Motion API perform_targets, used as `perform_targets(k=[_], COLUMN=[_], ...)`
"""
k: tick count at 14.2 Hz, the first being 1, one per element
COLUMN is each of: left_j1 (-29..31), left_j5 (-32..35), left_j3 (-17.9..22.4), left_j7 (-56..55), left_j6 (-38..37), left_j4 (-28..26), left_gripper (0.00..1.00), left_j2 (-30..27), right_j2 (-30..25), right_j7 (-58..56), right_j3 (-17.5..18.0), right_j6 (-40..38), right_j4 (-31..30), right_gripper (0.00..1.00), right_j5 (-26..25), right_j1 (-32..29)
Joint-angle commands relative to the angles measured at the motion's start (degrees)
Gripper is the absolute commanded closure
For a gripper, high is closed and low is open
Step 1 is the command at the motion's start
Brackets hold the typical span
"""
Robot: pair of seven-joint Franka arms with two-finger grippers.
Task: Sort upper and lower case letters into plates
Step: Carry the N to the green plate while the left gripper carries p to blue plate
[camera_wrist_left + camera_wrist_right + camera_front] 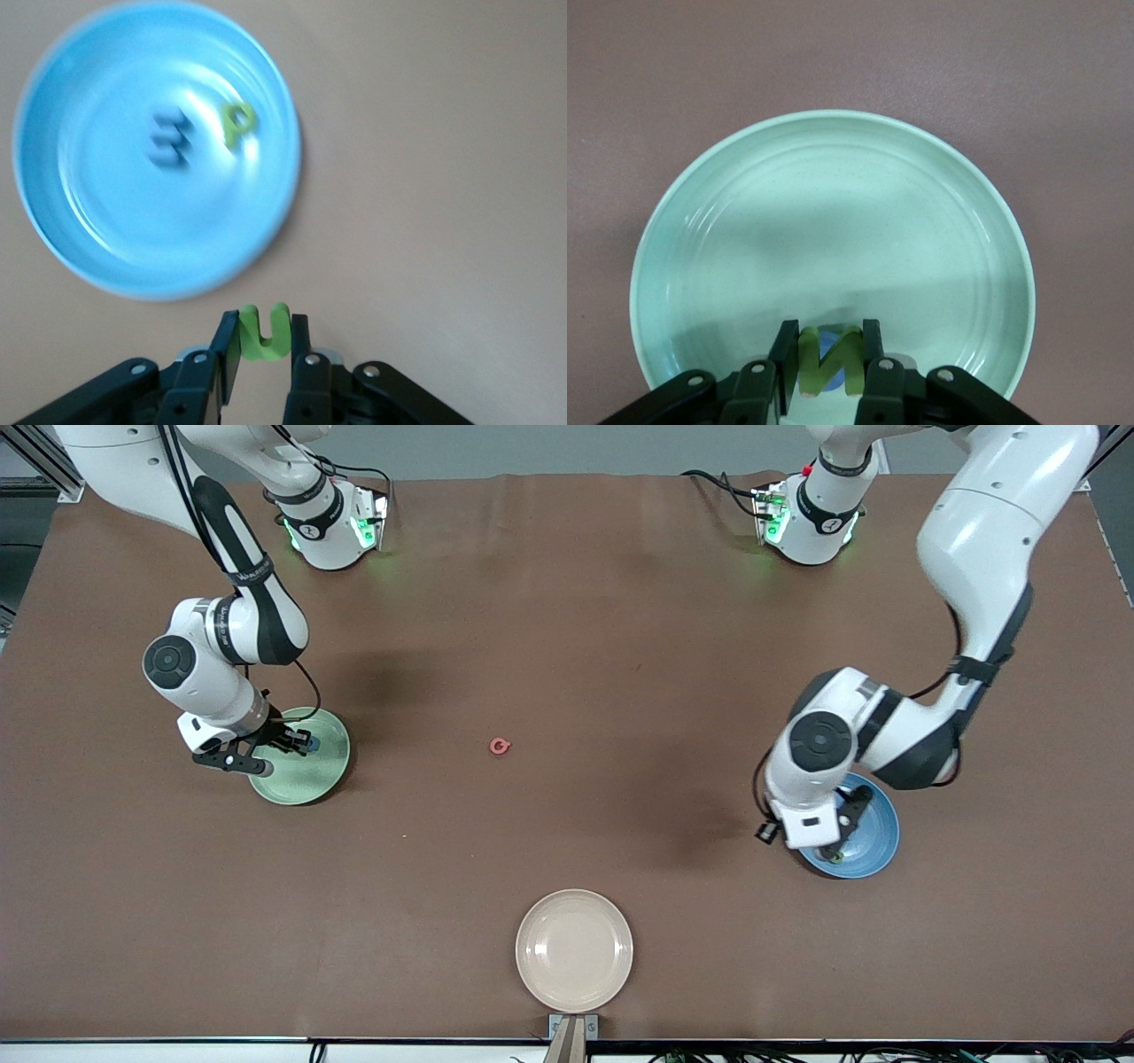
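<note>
The robot's left gripper needs to release the bright green U-shaped letter, now at the sky blue plate's rim, against the dark blue letter on the sky blue plate (841, 822) (161, 167).
My right gripper (297, 741) hangs low over the mint green plate (319, 775), shut on an olive green letter N (808, 359). A small blue piece (829, 342) lies on this plate (833, 204) under the N. My left gripper (834, 856) is at the rim of the sky blue plate (877, 833), shut on a bright green U-shaped letter (264, 336). In the left wrist view the blue plate (106, 212) holds a dark blue letter (171, 139) and a green letter P (237, 122). A red letter (500, 747) lies on the table between the two plates.
A cream-beige plate (574, 950) with nothing on it sits at the table edge nearest the front camera. The brown table (567, 602) stretches bare toward the arms' bases.
</note>
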Motion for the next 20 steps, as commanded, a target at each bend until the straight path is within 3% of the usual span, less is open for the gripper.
perform_targets(k=[1,11,18,19,20], left_j1=[6.5,13.6,13.3,13.3,13.3], left_j5=[0.2,0.2,0.2,0.2,0.3], left_j3=[-2.0,-1.8,-1.6,-1.6,-1.6], left_j7=[6.1,10.4,10.3,10.4,10.4], left_j6=[0.0,4.5,5.7,5.7,5.7], left_j4=[-4.8,-5.8,-5.0,-4.9,-4.9], left_gripper=[1.00,0.94,0.74,0.66,0.49], left_j2=[-3.5,1.2,1.9,2.0,2.1], right_j2=[-1.7,-1.4,-0.6,-0.5,-0.4], right_j7=[-0.4,-0.4,-0.4,-0.4,-0.4], right_j3=[0.9,1.0,1.0,1.0,1.0], right_j6=[1.0,1.0,1.0,1.0,1.0], right_j4=[-2.4,-2.5,-2.5,-2.5,-2.5], right_gripper=[1.00,1.00,1.00,1.00,1.00], right_j5=[-0.5,-0.1,0.0,0.0,0.0], right_j1=[-0.7,0.0,0.0,0.0,0.0])
